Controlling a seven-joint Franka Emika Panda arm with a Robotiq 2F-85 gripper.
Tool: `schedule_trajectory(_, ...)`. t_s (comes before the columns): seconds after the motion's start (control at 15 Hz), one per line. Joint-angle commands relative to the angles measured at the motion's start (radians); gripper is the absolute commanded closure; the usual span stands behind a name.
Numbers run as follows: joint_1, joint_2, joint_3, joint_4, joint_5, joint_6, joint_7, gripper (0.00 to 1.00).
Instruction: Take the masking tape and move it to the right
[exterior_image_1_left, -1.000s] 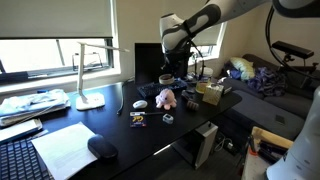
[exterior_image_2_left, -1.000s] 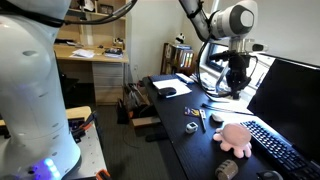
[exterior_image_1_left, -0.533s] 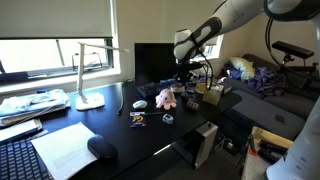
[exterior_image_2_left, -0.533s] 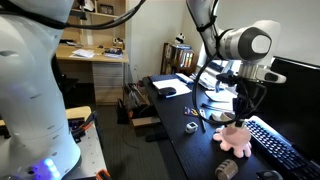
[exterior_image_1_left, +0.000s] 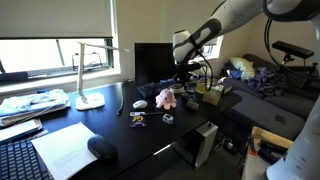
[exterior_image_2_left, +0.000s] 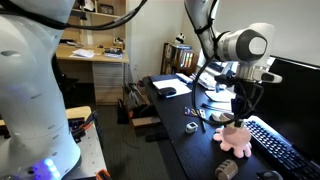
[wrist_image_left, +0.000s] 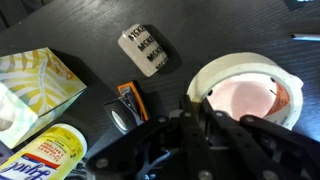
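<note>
Next, I release the masking tape on the black desk (exterior_image_1_left: 201, 107) between the white labelled packet and the desk's edge.
In the wrist view the masking tape (wrist_image_left: 245, 63) is a pale tan ring held at its near rim between my gripper's fingers (wrist_image_left: 195, 108). The pink toy (wrist_image_left: 250, 100) shows through the ring's hollow centre, so the tape hangs above it. In both exterior views my gripper (exterior_image_1_left: 187, 78) (exterior_image_2_left: 243, 103) hovers just above the pink toy (exterior_image_1_left: 166, 98) (exterior_image_2_left: 235, 137) on the black desk. The tape is plain to make out there, as a pale ring.
A yellow tissue box (wrist_image_left: 35, 85), a white labelled packet (wrist_image_left: 143, 48) and an orange-black item (wrist_image_left: 128, 100) lie below. A small grey pulse oximeter (exterior_image_1_left: 168, 119) (exterior_image_2_left: 190, 127), a lamp (exterior_image_1_left: 85, 103), a monitor (exterior_image_1_left: 150, 60), a mouse (exterior_image_1_left: 101, 148) and a keyboard (exterior_image_2_left: 275, 150) are on the desk.
A second ago the gripper was further back by the monitor. It moved right over the pink toy with the tape. In the last half second it has barely moved.
</note>
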Motion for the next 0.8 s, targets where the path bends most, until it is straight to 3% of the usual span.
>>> schedule_trajectory(0.0,0.019,-0.08,-0.045,-0.12,-0.073,0.022,0.074,0.96)
schedule_trajectory(0.6,-0.028,-0.194,-0.115,-0.4,-0.128,0.055,0.177,0.96)
schedule_trajectory(0.73,-0.068,-0.146,-0.122,-0.384,-0.05,0.026,0.223,0.96)
